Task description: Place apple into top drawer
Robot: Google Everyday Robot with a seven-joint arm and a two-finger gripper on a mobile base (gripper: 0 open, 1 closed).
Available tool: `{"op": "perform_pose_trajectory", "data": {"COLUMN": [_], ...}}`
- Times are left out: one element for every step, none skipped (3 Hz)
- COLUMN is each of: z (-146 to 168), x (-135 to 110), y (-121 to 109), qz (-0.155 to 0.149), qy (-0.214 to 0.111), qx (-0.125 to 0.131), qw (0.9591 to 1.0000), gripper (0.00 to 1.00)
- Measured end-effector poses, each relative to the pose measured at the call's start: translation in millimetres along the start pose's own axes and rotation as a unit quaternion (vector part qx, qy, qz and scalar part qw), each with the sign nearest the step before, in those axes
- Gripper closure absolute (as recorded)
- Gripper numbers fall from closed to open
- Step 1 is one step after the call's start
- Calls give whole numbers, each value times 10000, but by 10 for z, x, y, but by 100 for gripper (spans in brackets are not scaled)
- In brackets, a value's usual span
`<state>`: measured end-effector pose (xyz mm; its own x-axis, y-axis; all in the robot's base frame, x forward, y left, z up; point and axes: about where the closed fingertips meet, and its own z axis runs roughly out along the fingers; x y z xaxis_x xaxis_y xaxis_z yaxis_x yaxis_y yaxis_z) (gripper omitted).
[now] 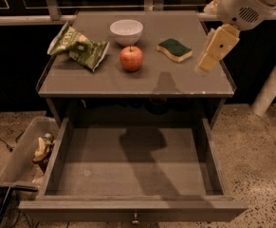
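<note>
My gripper needs to grab the apple in front of the white bowl by closing on the apple's side (137,58) that faces the sponge.
The apple (131,58), red-orange with a short stem, stands on the grey cabinet top (104,82), just in front of a white bowl (126,31). The top drawer (133,165) is pulled wide open below, its flat grey bottom bare, with a small metal knob (135,218) on its front. My gripper (215,51) hangs from the white arm at the upper right, above the right edge of the cabinet top, to the right of the apple and well apart from it. It holds nothing that I can see.
A green chip bag (78,47) lies on the left of the top. A green and yellow sponge (174,50) lies between the apple and the gripper. A clear plastic bin (21,156) with items stands on the floor at the left. A white pole (272,87) stands at the right.
</note>
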<state>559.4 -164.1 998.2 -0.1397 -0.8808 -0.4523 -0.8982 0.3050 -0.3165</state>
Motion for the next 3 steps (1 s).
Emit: {"op": "perform_pose_trajectory", "data": {"z": [17, 200, 537], "x": [-69, -180, -285], "y": [-38, -283, -524], "qz": [31, 297, 759], "qy": [-145, -709, -1312], "qx": [159, 260, 154], "qw": [9998, 9967, 9883], "gripper": [0, 0, 0]}}
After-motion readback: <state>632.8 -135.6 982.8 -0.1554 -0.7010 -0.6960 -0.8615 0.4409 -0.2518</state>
